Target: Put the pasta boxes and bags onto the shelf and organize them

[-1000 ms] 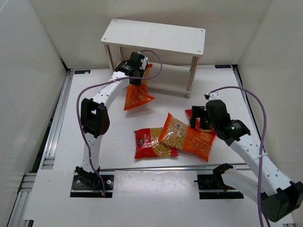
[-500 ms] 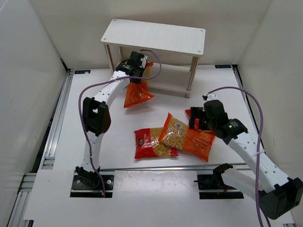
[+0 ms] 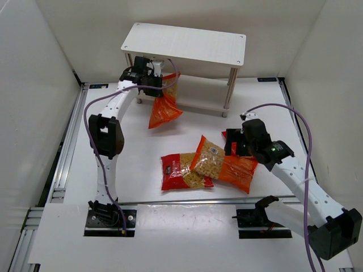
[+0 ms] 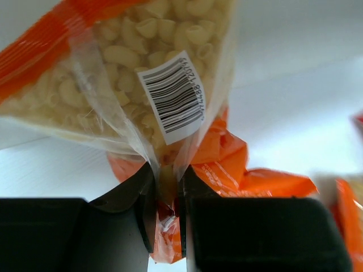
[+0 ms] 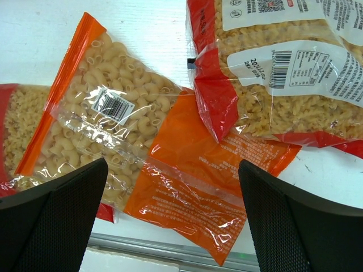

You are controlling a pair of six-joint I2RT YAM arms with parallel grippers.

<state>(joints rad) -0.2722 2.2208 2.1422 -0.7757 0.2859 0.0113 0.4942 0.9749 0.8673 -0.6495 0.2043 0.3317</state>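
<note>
The orange pasta bag will leave my left gripper on the lower level (image 3: 207, 89), beside the silver legs nearest my right gripper.
My left gripper (image 3: 154, 90) is shut on the middle of an orange pasta bag (image 3: 164, 110), which hangs tilted in front of the shelf (image 3: 187, 42), its upper end reaching under the top board toward the lower tier. In the left wrist view the bag (image 4: 164, 96) is pinched between my fingers (image 4: 136, 209). My right gripper (image 3: 233, 143) is open, hovering over a second orange bag (image 3: 224, 163) (image 5: 170, 164). A red bag (image 3: 181, 171) lies left of it, and another red bag (image 5: 283, 79) lies partly under my right gripper.
White walls enclose the table on three sides. Metal rails (image 3: 62, 153) run along the left and near edges. The shelf's silver legs (image 3: 231, 93) stand at the back of the table.
My left gripper has swung left and back toward the shelf with the orange bag, lifting its top under the top board. My right gripper has shifted slightly left over the bags.
</note>
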